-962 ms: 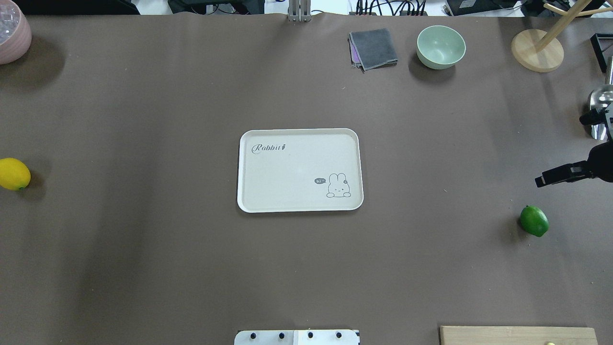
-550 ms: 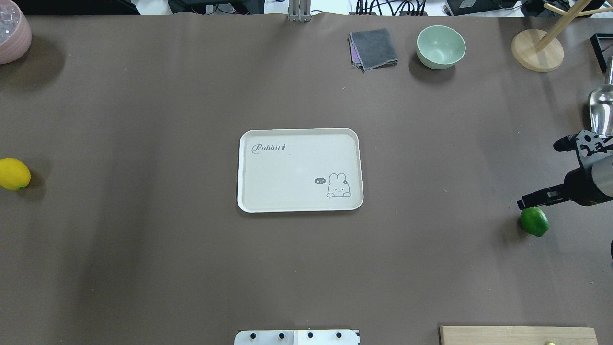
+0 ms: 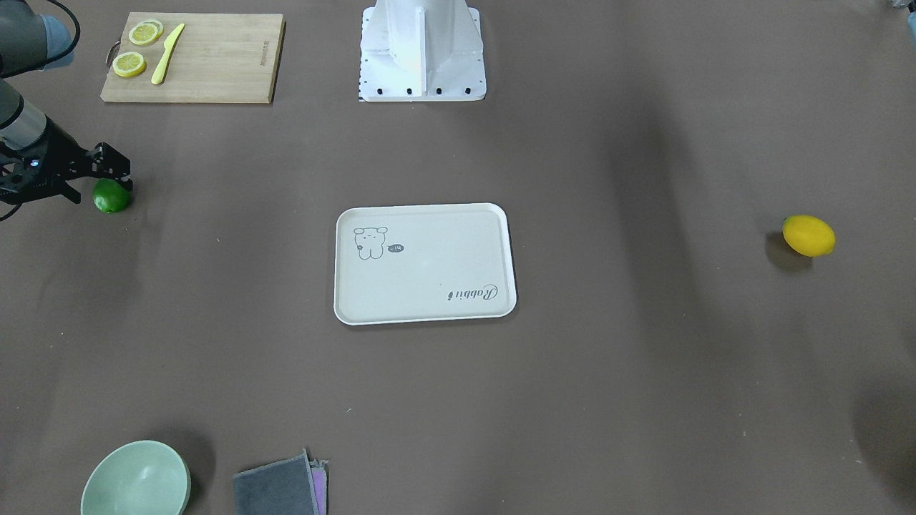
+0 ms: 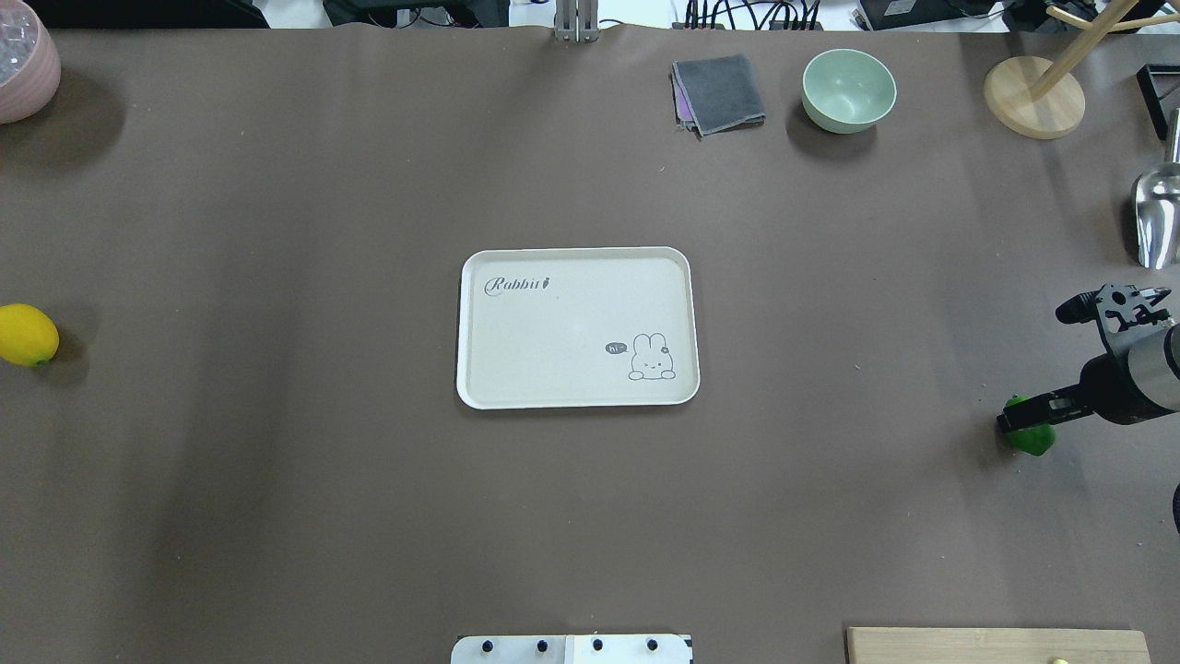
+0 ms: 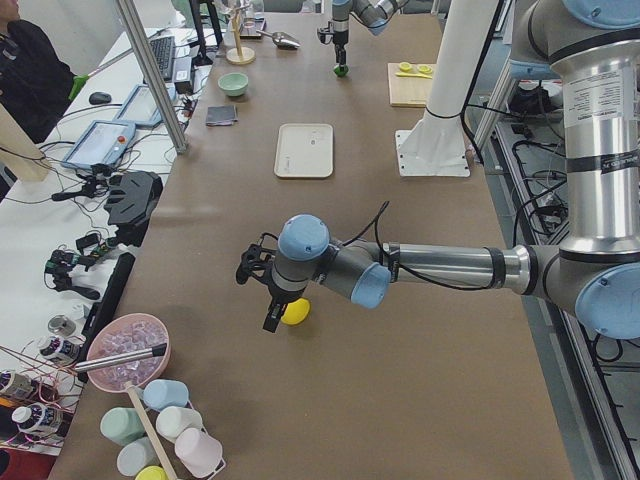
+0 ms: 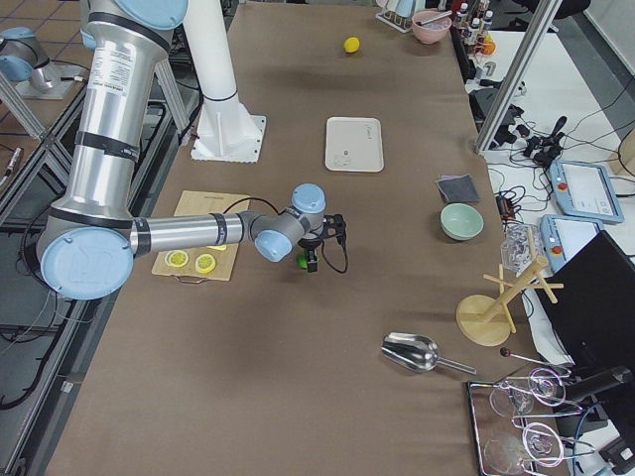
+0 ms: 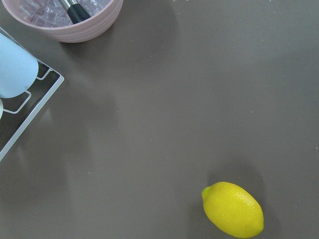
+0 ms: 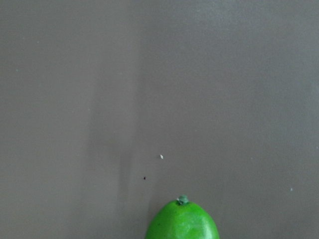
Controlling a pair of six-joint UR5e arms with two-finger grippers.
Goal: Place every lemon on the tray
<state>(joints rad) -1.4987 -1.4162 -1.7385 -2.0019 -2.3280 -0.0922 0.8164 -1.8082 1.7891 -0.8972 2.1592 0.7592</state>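
The yellow lemon is next: next my left gripper goes down to it and closes around the lemon's middle [image 3: 807, 235] [image 7: 233, 210], between its pointed ends.
The green lemon [image 3: 111, 197] lies at the table's right end; my right gripper [image 3: 113, 170] hangs just above it, pointing down, jaws spread about the lemon's width. In the overhead view the right gripper [image 4: 1009, 422] covers part of the green lemon [image 4: 1034, 439]. The right wrist view shows only the lemon's top [image 8: 182, 221]. The yellow lemon [image 4: 26, 335] lies at the far left end. My left gripper [image 5: 272, 305] hovers beside it [image 5: 295, 313]; I cannot tell whether it is open. The off-white tray [image 4: 572, 323] sits empty at the centre.
A wooden cutting board [image 3: 193, 57] with lemon slices and a yellow knife lies near the base. A green bowl [image 4: 848, 89], grey cloth [image 4: 719, 92], wooden stand [image 4: 1032, 97] and metal scoop [image 4: 1157, 217] are at the far right. A pink bowl [image 4: 23, 69] is at the far left.
My right gripper has moved toward the table's near edge and down, from beside the scoop to over the green lemon, now covering part of it. Lemons and tray have not moved.
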